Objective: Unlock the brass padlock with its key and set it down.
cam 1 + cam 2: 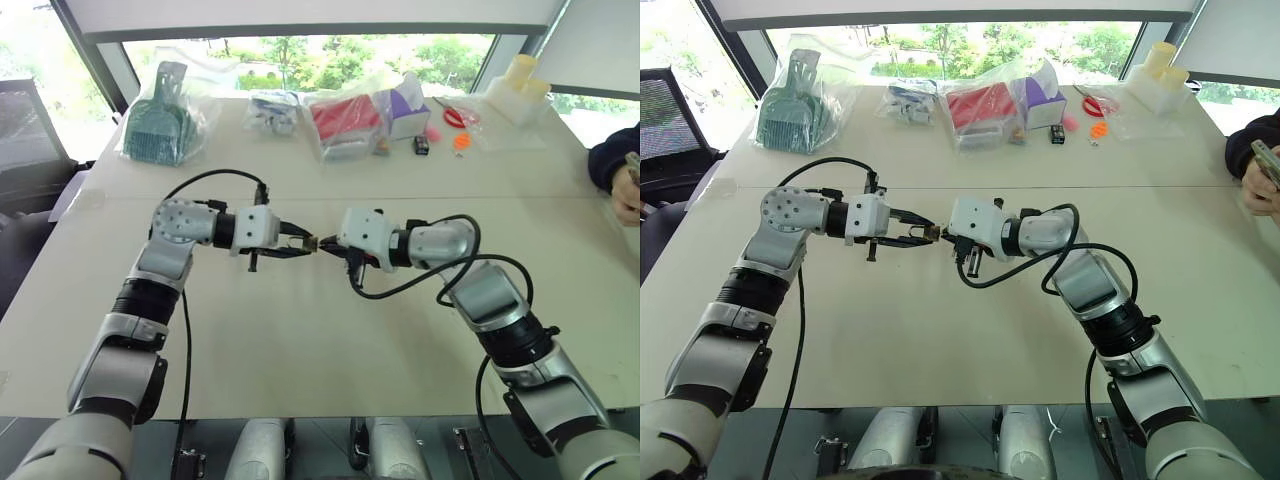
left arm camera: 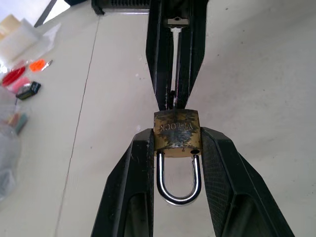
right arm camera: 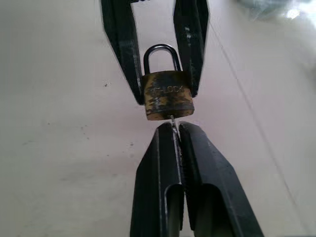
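Note:
I will have my right gripper leave the key and take the brass padlock's body (image 3: 169,104) to free my left gripper, because the shackle sits back between my left gripper's fingers.
The brass padlock (image 2: 177,134) hangs above the middle of the table, pinched by its body between the fingers of my left gripper (image 1: 303,243). Its silvery shackle (image 2: 177,185) points back toward that gripper's wrist and looks closed. My right gripper (image 3: 174,127) faces it from the other side, shut on the key (image 2: 175,59). The key's thin blade reaches the underside of the padlock (image 3: 168,96) at the keyhole. Both grippers meet tip to tip over the white table (image 1: 300,350).
Along the table's far side lie a bagged green item (image 1: 160,125), a bag with red contents (image 1: 345,120), a purple box (image 1: 408,105), red scissors (image 1: 455,115), a small black item (image 1: 421,145) and white containers (image 1: 520,85). A person's hand (image 1: 625,190) is at the right edge.

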{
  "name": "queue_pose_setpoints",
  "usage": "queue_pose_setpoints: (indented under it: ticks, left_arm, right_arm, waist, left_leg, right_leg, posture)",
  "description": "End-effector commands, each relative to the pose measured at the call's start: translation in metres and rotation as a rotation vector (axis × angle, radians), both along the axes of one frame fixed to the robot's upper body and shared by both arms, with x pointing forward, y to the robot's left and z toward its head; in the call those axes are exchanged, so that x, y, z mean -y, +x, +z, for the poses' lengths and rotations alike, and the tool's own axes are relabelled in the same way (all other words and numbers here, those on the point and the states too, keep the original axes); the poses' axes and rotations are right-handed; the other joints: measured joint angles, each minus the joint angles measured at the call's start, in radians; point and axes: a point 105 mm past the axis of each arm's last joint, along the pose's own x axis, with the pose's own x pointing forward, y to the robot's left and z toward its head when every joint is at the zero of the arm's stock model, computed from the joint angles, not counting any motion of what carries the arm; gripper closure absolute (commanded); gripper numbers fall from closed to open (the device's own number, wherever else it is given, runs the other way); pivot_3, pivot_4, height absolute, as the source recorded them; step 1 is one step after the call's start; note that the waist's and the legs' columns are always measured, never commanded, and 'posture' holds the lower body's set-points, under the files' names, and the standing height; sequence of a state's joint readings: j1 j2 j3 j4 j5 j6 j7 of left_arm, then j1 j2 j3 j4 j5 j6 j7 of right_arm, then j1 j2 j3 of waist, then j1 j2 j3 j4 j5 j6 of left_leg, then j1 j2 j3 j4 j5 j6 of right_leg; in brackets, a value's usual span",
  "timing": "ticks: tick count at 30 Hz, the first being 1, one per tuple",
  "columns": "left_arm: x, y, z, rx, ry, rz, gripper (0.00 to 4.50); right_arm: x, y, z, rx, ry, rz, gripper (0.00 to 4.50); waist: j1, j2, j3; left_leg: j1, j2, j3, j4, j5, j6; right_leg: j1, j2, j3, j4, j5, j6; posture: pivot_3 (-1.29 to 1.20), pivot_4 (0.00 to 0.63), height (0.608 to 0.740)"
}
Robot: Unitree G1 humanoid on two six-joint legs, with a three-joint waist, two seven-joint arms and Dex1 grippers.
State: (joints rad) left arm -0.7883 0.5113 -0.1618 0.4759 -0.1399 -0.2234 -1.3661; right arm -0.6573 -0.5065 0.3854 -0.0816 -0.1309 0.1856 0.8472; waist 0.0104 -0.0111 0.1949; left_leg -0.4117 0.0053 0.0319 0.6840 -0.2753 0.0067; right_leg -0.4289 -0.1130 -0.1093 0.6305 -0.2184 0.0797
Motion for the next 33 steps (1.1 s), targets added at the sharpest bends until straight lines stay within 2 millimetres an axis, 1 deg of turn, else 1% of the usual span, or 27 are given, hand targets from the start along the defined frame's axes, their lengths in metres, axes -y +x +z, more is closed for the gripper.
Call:
queue_pose_setpoints:
  ticks: [1,2,3,8,9,10,16,21,22,23,29,30,33]
  left_arm:
    - [0.003,-0.007,0.014,-0.101,-0.05,-0.036,3.73]
    - [0.002,-0.007,0.015,-0.104,-0.049,-0.036,3.73]
    - [0.002,-0.007,0.016,-0.11,-0.05,-0.036,3.73]
    - [0.005,-0.009,0.024,-0.145,-0.073,-0.047,3.73]
    - [0.005,-0.009,0.026,-0.147,-0.075,-0.048,3.73]
    - [0.006,-0.009,0.027,-0.148,-0.076,-0.047,3.73]
    - [0.004,-0.009,0.026,-0.159,-0.067,-0.044,3.73]
    - [0.002,-0.01,0.024,-0.172,-0.055,-0.046,3.73]
    - [0.001,-0.01,0.024,-0.174,-0.053,-0.045,3.73]
    - [0.001,-0.01,0.023,-0.175,-0.052,-0.044,3.73]
    - [0.0,-0.011,0.023,-0.181,-0.046,-0.044,3.73]
    - [0.0,-0.012,0.023,-0.182,-0.046,-0.043,3.73]
    - [0.0,-0.012,0.023,-0.184,-0.048,-0.041,3.73]
  right_arm:
    - [-0.006,-0.007,0.022,0.333,-0.026,0.106,4.44]
    - [-0.005,-0.008,0.02,0.361,-0.034,0.122,3.9]
    - [-0.004,-0.01,0.018,0.383,-0.041,0.138,3.66]
    - [-0.007,-0.014,0.02,0.473,-0.032,0.189,1.06]
    - [-0.009,-0.014,0.021,0.484,-0.027,0.197,0.47]
    - [-0.01,-0.015,0.022,0.495,-0.023,0.205,0.02]
    - [-0.016,-0.014,0.026,0.543,-0.012,0.227,0.02]
    - [-0.015,-0.011,0.027,0.591,-0.043,0.238,0.02]
    - [-0.014,-0.01,0.027,0.598,-0.049,0.241,0.56]
    - [-0.014,-0.01,0.027,0.607,-0.054,0.244,0.89]
    - [-0.012,-0.011,0.026,0.644,-0.067,0.265,4.08]
    - [-0.013,-0.011,0.027,0.649,-0.065,0.267,4.45]
    - [-0.016,-0.013,0.028,0.663,-0.059,0.28,4.48]
  waist:
    - [-0.001,0.0,0.0]
    - [-0.001,0.0,0.0]
    - [-0.001,0.0,0.0]
    - [-0.003,0.0,0.0]
    - [-0.003,0.0,0.0]
    - [-0.003,0.0,0.0]
    - [-0.003,0.0,0.0]
    - [-0.003,0.0,0.0]
    - [-0.003,0.0,0.0]
    - [-0.003,0.0,0.0]
    - [-0.005,0.0,0.0]
    - [-0.005,0.0,0.0]
    - [-0.004,0.0,0.0]
  left_leg:
    - [0.0,0.0,0.0,0.0,0.0,0.0]
    - [0.0,0.0,0.0,0.0,0.0,0.0]
    - [0.0,0.0,0.0,0.0,0.0,0.0]
    - [0.0,0.0,0.002,0.0,0.0,-0.001]
    - [0.0,0.0,0.002,0.0,0.0,-0.001]
    - [0.0,0.0,0.002,0.0,0.0,-0.001]
    - [0.0,0.0,0.002,0.0,0.0,-0.001]
    - [0.0,0.0,0.002,0.0,0.0,-0.001]
    - [0.0,0.0,0.002,0.0,0.0,-0.001]
    - [0.0,0.0,0.002,0.0,0.0,-0.001]
    - [0.0,0.0,0.002,0.0,0.0,-0.001]
    - [0.001,0.0,0.002,0.0,0.0,-0.001]
    - [0.001,0.0,0.002,0.0,0.0,-0.001]
  right_leg:
    - [0.0,0.0,0.0,0.0,0.0,0.0]
    - [0.0,0.0,0.0,0.0,0.0,0.0]
    - [0.0,0.0,0.0,0.0,0.0,0.0]
    - [0.0,0.0,0.0,0.0,0.0,0.0]
    - [0.0,0.0,0.0,0.0,0.0,0.0]
    - [0.0,0.0,0.0,0.0,0.0,0.0]
    - [0.0,0.0,0.0,0.001,0.0,0.0]
    - [0.0,0.0,0.001,0.001,0.0,0.0]
    - [0.0,0.0,0.001,0.001,0.0,0.0]
    - [0.0,0.0,0.001,0.001,0.0,0.0]
    - [0.0,0.0,0.001,0.001,0.0,0.0]
    - [0.0,0.0,0.001,0.001,0.0,0.0]
    - [0.0,0.0,0.001,0.001,0.0,0.0]
  posture:
    - [0.0,0.15,0.74]
    - [0.0,0.15,0.74]
    - [0.0,0.15,0.74]
    - [0.0,0.15,0.74]
    - [0.0,0.15,0.74]
    - [0.0,0.15,0.74]
    - [0.0,0.15,0.74]
    - [0.0,0.15,0.74]
    - [0.0,0.15,0.74]
    - [0.0,0.15,0.74]
    - [0.0,0.15,0.74]
    - [0.0,0.15,0.74]
    - [0.0,0.15,0.74]
